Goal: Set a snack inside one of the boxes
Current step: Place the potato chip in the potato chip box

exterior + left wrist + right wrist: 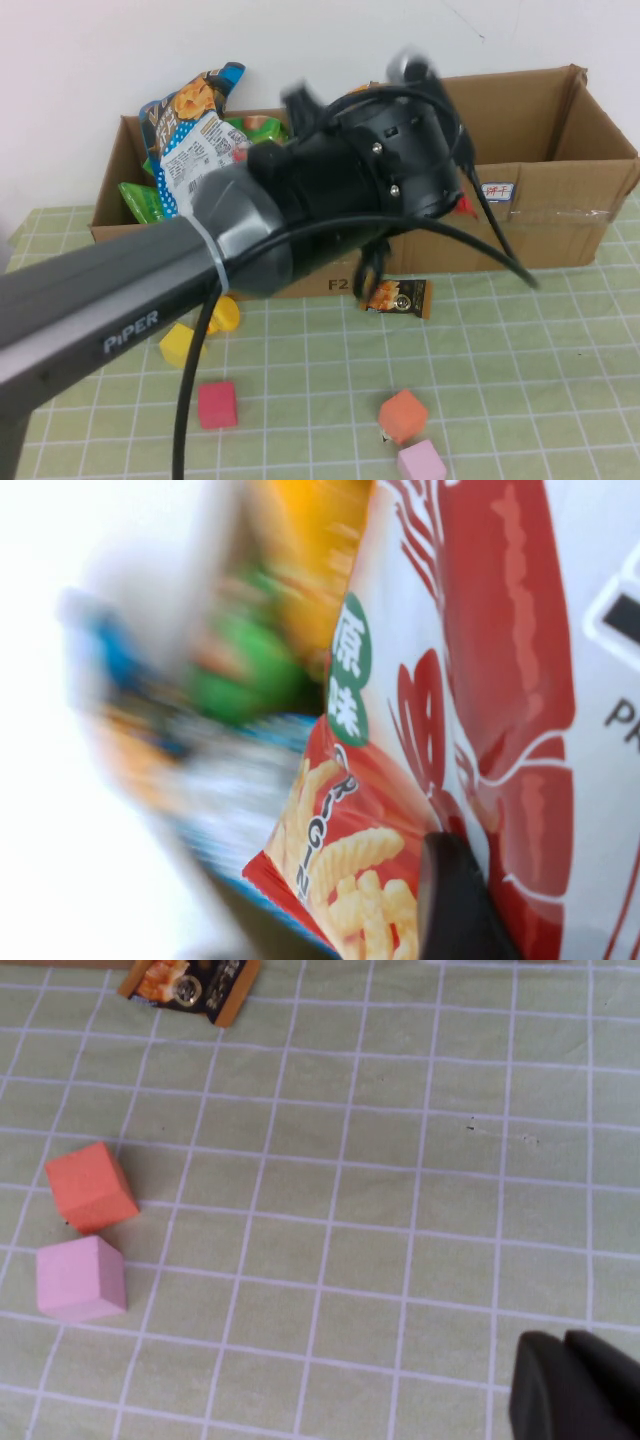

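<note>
Next, my left gripper sets the red and white snack bag down beside the blue snack bag, on the side toward the empty box [316, 86].
A red and white snack bag [500, 630] printed with crinkle chips fills the left wrist view. My left gripper [505, 885] is shut on it, one dark finger [455, 905] pressed flat against the wrapper. In the high view the left arm [340, 185] reaches over the front wall of the boxes and hides its own gripper. The left box [112, 170] holds a blue snack bag [190, 125] and green packs [140, 200]. The right box [560, 200] stands beside it. My right gripper [565, 1390] hovers shut over the mat, holding nothing.
A brown snack packet [400, 297] lies on the checked mat before the boxes, also seen as the brown packet [190, 985]. Yellow [178, 343], red [217, 404], orange [402, 415] and pink [421, 462] blocks are scattered nearer the robot.
</note>
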Controlling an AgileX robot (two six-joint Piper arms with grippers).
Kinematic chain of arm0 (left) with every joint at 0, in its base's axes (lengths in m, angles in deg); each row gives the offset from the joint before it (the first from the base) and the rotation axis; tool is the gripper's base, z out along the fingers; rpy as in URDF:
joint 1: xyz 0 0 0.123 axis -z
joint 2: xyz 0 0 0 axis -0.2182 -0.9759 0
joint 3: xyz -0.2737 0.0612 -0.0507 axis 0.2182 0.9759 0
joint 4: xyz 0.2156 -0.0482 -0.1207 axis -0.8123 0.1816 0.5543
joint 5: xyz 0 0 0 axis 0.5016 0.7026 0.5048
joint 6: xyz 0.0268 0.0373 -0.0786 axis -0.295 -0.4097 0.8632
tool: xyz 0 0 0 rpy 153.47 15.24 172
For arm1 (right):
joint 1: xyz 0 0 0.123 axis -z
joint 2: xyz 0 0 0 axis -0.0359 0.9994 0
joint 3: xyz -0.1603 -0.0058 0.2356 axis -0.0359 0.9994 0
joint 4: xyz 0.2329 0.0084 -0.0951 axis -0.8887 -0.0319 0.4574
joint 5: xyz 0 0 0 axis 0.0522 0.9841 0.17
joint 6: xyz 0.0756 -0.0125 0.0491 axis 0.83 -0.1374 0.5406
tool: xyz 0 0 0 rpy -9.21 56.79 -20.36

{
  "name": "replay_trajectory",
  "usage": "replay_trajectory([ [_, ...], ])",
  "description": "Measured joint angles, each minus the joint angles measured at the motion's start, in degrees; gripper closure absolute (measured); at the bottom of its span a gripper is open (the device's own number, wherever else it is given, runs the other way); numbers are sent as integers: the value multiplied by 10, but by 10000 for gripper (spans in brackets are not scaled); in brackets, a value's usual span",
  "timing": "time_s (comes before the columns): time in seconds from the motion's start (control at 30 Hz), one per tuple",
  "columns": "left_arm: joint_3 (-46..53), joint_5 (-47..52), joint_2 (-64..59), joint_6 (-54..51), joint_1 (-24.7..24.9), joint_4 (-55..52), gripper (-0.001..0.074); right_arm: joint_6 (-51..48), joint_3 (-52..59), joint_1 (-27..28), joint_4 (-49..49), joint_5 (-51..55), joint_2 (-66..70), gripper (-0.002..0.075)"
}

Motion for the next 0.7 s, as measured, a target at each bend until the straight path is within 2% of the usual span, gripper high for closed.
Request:
replay_trajectory([
  [0.17,-5,-67,1,4,-7,-174,423,0,0,0,0,-1,0,728],
  [0.3,-5,-162,-10,21,-42,-241,423,0,0,0,0,-1,0,728],
  [0.5,-5,-221,-53,53,-121,-288,425,0,0,0,0,-1,0,728],
  [0.7,-5,-223,-80,73,-155,-295,426,0,0,0,0,0,0,728],
])
